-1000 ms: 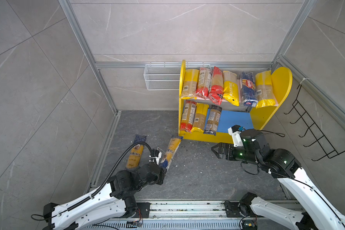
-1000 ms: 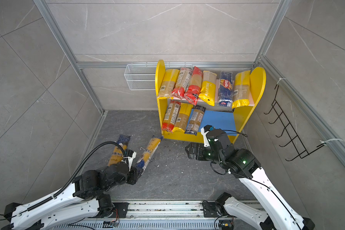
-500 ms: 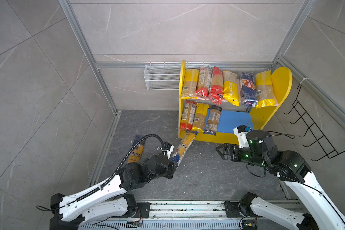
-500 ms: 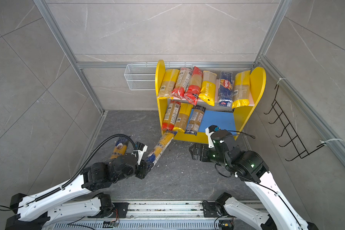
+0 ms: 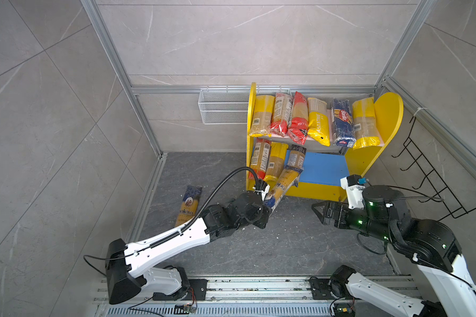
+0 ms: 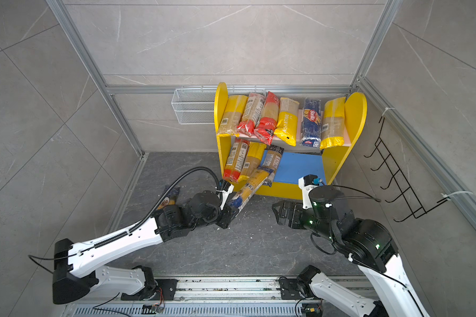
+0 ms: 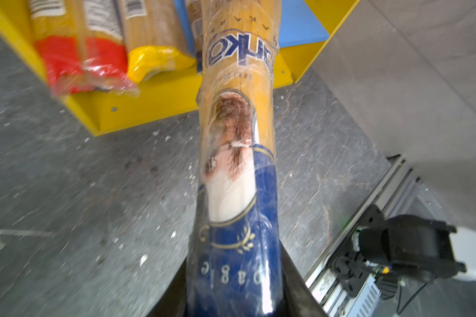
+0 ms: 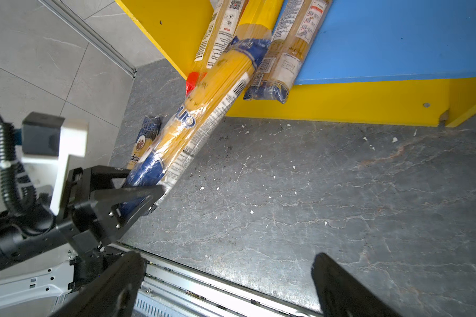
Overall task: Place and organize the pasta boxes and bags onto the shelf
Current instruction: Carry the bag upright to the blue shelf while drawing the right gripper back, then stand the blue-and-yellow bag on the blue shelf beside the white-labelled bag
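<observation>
The robot's left gripper should release the long yellow pasta packet on the blue lower board (image 5: 311, 164) next to the dark-topped packet.
My left gripper (image 5: 267, 204) (image 7: 235, 274) is shut on the dark blue end of a long yellow pasta packet (image 5: 283, 184) (image 7: 237, 137). The packet slants up, and its far end lies over the front lip of the shelf (image 5: 388, 115), against the three packets at the left of the blue lower board (image 5: 322, 167). Several packets stand along the pink upper board. Another yellow-and-blue packet (image 5: 188, 204) (image 8: 142, 145) lies on the floor at the left. Open and holding nothing, my right gripper (image 5: 318, 212) (image 8: 228, 274) hovers over the floor before the shelf's right half.
A white wire basket (image 5: 223, 107) hangs on the back wall left of the shelf. On the right wall is a black hook rack (image 5: 429, 175). The arms' metal rail (image 5: 259, 288) runs along the front edge. Pale crumbs dot the grey floor.
My left arm has carried the packet right and toward the shelf, so its far end now reaches the lower board. The right gripper has drifted a little right, still open.
</observation>
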Controlling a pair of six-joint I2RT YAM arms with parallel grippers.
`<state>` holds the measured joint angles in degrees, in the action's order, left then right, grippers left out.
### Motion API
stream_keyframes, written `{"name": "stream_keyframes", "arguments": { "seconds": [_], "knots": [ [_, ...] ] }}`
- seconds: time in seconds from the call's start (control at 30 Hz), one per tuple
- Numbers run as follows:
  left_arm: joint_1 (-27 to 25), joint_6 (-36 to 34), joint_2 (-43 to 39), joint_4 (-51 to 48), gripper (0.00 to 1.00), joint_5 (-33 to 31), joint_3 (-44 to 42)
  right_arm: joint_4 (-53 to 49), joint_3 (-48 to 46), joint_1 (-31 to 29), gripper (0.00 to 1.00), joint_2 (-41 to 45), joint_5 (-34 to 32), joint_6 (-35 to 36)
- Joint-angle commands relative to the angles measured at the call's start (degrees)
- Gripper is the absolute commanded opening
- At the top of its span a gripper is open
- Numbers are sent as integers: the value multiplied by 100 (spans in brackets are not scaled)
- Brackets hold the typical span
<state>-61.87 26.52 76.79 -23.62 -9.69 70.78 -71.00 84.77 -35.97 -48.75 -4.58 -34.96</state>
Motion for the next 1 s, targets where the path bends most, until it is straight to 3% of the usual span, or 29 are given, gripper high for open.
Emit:
{"name": "stream_keyframes", "arguments": {
  "seconds": [0.0,0.33,0.8,0.97],
  "knots": [
    [293,-297,269,1747,0,295,731,-321,86,25,100,173,-267,-70],
    [946,317,2102,2688,0,1166,2133,-758,160,22,100,600,-668,-313],
    [992,1166,4554,2829,0,1573,4975,-1759,564,5,100,1052,-1309,-751],
    [976,1491,5058,2800,0,1461,5539,-2233,867,-134,100,1225,-1690,-1005]
  ]
}}
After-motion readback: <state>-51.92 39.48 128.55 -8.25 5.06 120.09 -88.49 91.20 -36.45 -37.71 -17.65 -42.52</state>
